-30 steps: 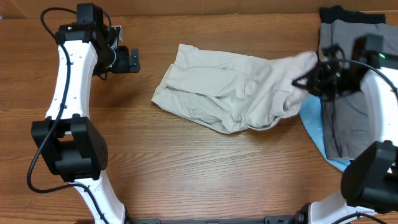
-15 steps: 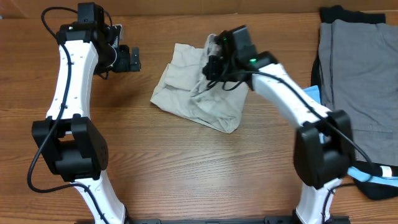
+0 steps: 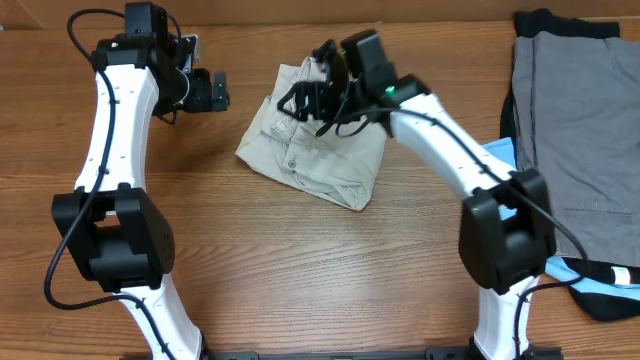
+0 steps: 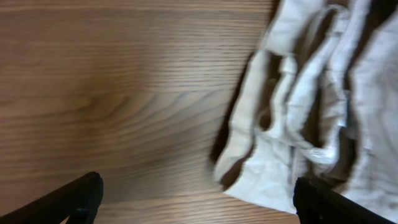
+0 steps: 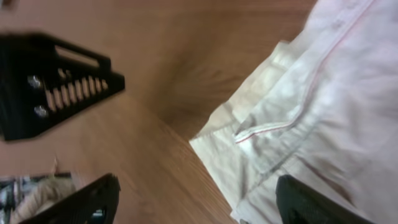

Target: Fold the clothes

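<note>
The beige garment's crumpled fold (image 3: 287, 122) (image 4: 314, 121) is beneath my open right gripper. My left gripper goes there next and closes on it.
A beige garment (image 3: 310, 155) lies folded over itself in the middle of the table. My right gripper (image 3: 303, 100) hovers open over its upper left edge, with nothing between the fingers. In the right wrist view the beige cloth (image 5: 311, 106) fills the right side, and the gripper (image 5: 199, 205) spans its edge and bare wood. My left gripper (image 3: 220, 92) stands open just left of the garment, apart from it. In the left wrist view the garment's crumpled edge (image 4: 298, 118) lies ahead and to the right of the open gripper (image 4: 199, 208).
A grey garment (image 3: 580, 120) lies over a black one (image 3: 545, 20) at the table's right edge. A light blue cloth (image 3: 500, 152) peeks out beside them. The left gripper's black finger (image 5: 56, 87) shows in the right wrist view.
My right arm carried the garment's right side across to the left, folding it over, then opened and let go. The left arm stayed put.
</note>
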Action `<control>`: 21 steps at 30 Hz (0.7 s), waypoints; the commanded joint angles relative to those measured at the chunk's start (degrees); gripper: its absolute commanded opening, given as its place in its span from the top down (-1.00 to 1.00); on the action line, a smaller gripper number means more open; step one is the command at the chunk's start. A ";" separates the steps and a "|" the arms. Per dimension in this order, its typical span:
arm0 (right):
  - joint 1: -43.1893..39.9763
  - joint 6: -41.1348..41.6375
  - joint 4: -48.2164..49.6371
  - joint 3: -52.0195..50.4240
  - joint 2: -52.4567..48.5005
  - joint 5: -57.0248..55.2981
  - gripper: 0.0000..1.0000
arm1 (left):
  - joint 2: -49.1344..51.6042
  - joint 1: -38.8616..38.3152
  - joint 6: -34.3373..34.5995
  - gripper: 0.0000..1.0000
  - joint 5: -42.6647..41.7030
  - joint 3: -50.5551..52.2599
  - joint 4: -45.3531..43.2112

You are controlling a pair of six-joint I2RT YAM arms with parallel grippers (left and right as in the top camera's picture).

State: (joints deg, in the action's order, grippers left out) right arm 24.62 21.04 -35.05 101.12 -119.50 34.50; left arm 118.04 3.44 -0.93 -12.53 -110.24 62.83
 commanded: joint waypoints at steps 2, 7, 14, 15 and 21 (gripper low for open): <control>-9.55 -4.83 -19.47 10.67 8.70 -16.37 -0.96 | -0.26 -3.21 -4.50 -0.99 -8.92 -0.59 -3.58; -21.44 -7.58 -34.49 12.74 9.84 -20.96 -1.00 | 2.36 -9.70 -8.81 -1.00 -6.27 -0.61 -9.31; -29.33 -10.88 -41.27 12.48 9.75 -21.03 -1.00 | 13.33 -14.62 -10.60 -1.00 -1.73 -0.61 -16.11; -29.31 -11.13 -41.42 12.48 9.75 -21.40 -1.00 | 14.78 -14.62 -10.27 -1.00 -1.73 -0.61 -16.79; -29.14 -11.06 -41.62 12.46 9.75 -22.47 -1.00 | 18.60 -14.69 -10.23 -1.00 -1.44 -0.61 -19.12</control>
State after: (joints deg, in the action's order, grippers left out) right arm -4.73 10.81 -76.69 113.23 -110.08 12.99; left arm 135.74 -11.38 -9.91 -15.22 -110.28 44.66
